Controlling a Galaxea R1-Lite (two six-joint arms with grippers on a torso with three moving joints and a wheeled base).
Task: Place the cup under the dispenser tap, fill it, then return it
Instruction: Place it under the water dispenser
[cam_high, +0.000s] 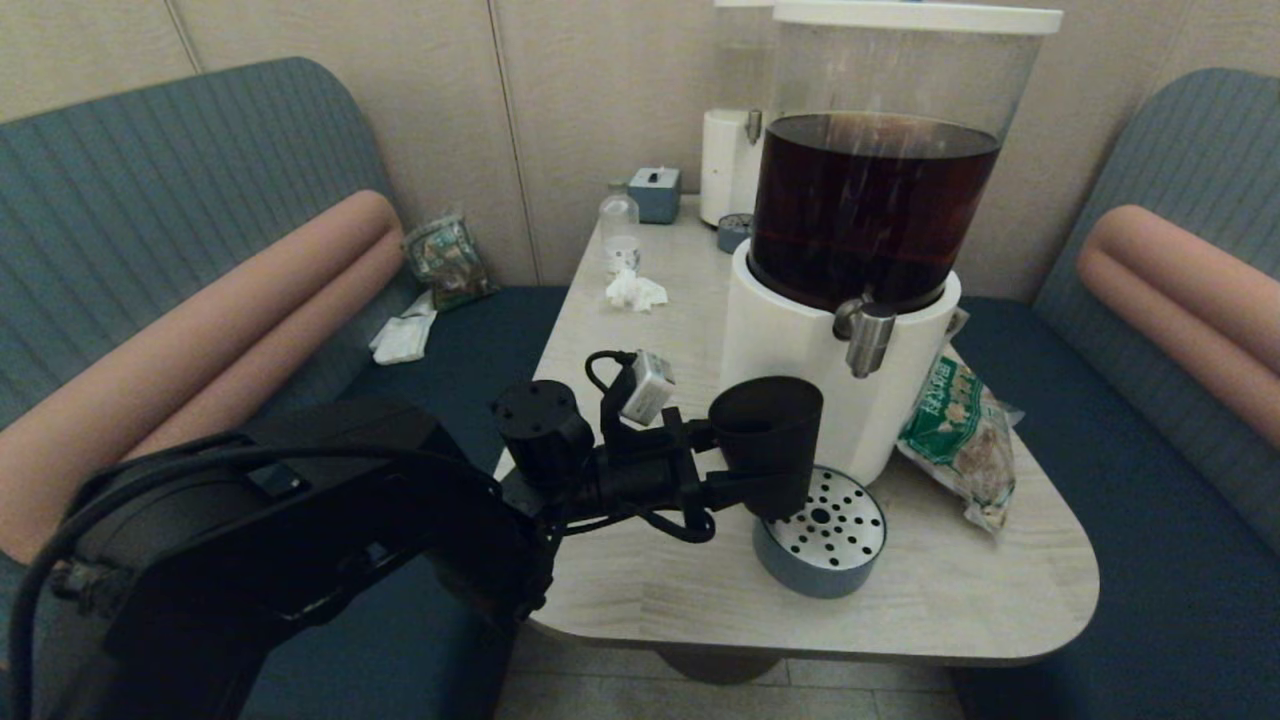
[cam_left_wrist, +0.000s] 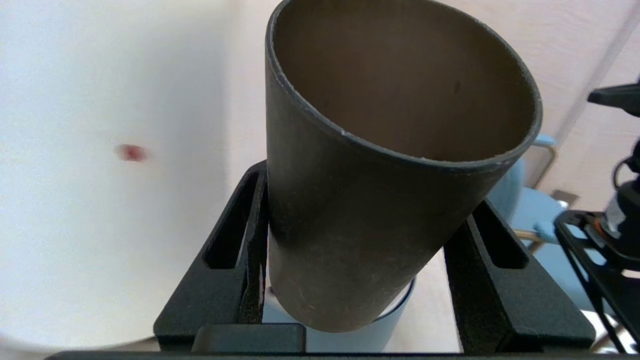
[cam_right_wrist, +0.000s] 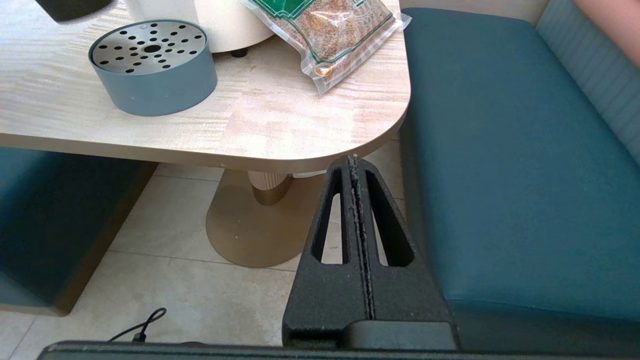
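My left gripper is to put the matte black cup down near the middle of the round grey drip tray (cam_high: 812, 523) (cam_left_wrist: 342, 297). The cup still hovers over that tray's rim.
The matte black cup (cam_high: 768, 435) hangs just above the table, with my left gripper (cam_high: 738, 462) shut on its lower half from the left. It hovers over the left rim of the round grey drip tray (cam_high: 822, 530), left of and below the silver dispenser tap (cam_high: 866, 336). That tap sticks out of the white base (cam_high: 790, 350) under the tank of dark brown drink. In the left wrist view the cup (cam_left_wrist: 380, 200) looks empty and fills the space between both fingers (cam_left_wrist: 235, 260). My right gripper (cam_right_wrist: 354, 165) is shut on nothing, low beside the table's right corner.
A green snack bag (cam_high: 955, 440) lies right of the dispenser by the table edge (cam_high: 1060, 620). At the back stand a small clear bottle (cam_high: 619, 225), crumpled tissue (cam_high: 635, 291), a blue box (cam_high: 655, 193) and a smaller white dispenser (cam_high: 728, 165). Teal benches flank the table.
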